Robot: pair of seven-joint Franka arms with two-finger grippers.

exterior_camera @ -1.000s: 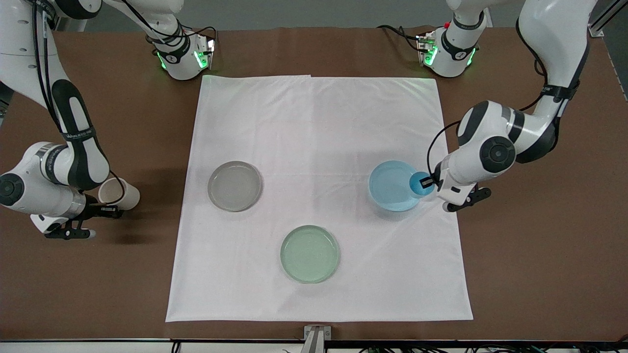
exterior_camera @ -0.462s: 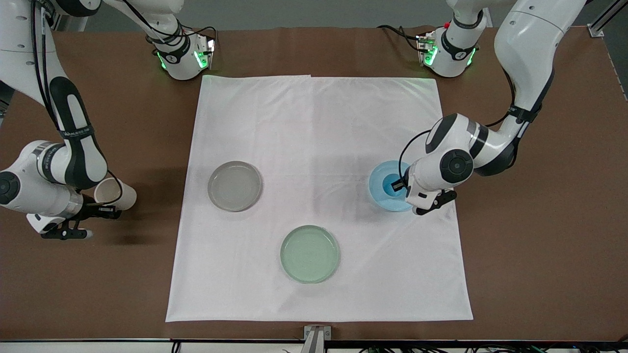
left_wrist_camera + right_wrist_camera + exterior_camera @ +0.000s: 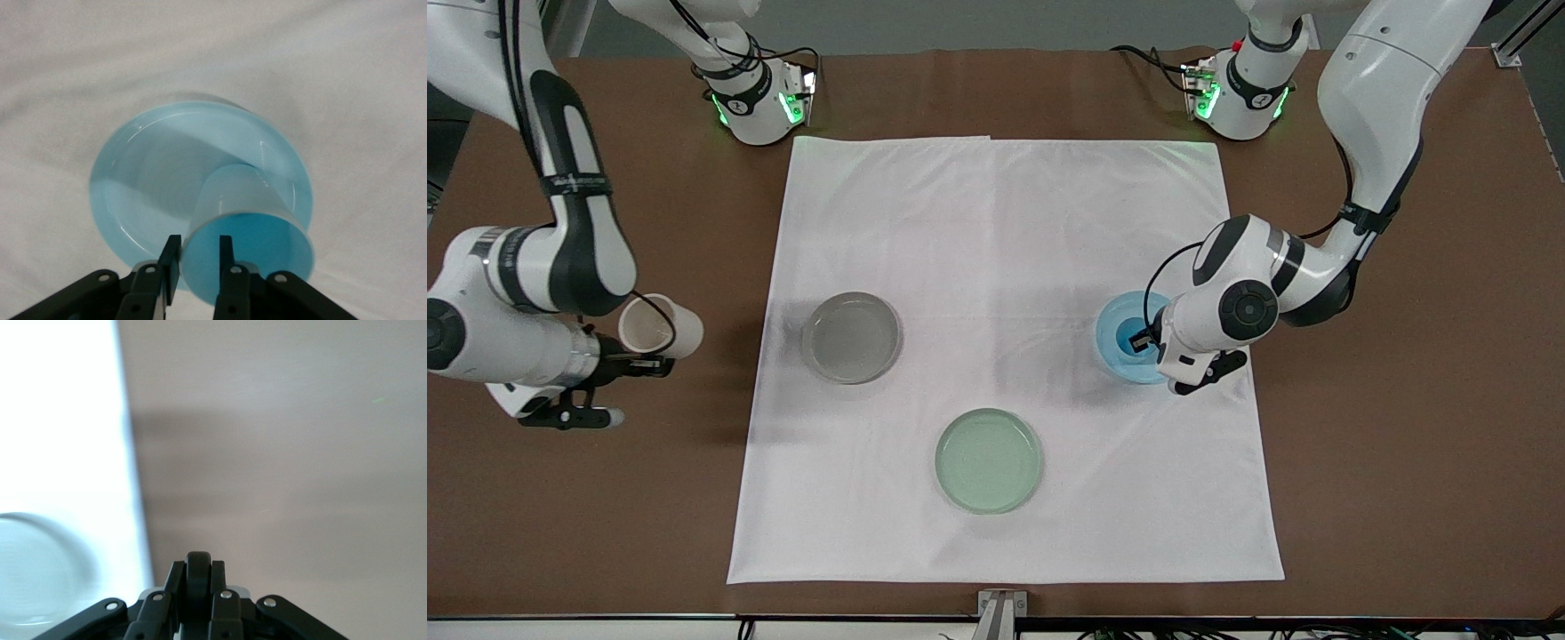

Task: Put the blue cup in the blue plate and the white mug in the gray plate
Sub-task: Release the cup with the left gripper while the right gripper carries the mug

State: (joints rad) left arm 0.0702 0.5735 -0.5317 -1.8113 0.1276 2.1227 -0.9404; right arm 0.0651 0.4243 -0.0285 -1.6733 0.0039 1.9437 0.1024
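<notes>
I will let go of the white mug with my right gripper in the middle of the gray plate [image 3: 854, 340] [image 3: 30, 575] on the cloth. The mug is now over the brown table.
The blue cup [image 3: 1134, 339] is over the middle of the blue plate [image 3: 1110, 325], upright and low in it; I cannot tell if its base touches. My left gripper [image 3: 1144, 341] is shut on the cup's rim, one finger inside and one outside. The left wrist view shows the cup [image 3: 248, 230], the plate [image 3: 150, 177] and that gripper [image 3: 198, 261]. My right gripper [image 3: 647, 364] is shut on the white mug's [image 3: 655, 325] dark handle [image 3: 199, 573] and holds it over the brown table beside the cloth. The gray plate [image 3: 852, 338] lies on the cloth beside the mug and also shows in the right wrist view [image 3: 33, 573].
A pale green plate [image 3: 989, 460] lies on the white cloth [image 3: 1005, 222], nearer to the front camera than the other two plates. Brown table [image 3: 1405, 444] surrounds the cloth. The arms' bases stand at the table's back edge.
My left gripper has carried the blue cup from the plate's rim to over its middle. My right gripper has moved the white mug a little toward the cloth.
</notes>
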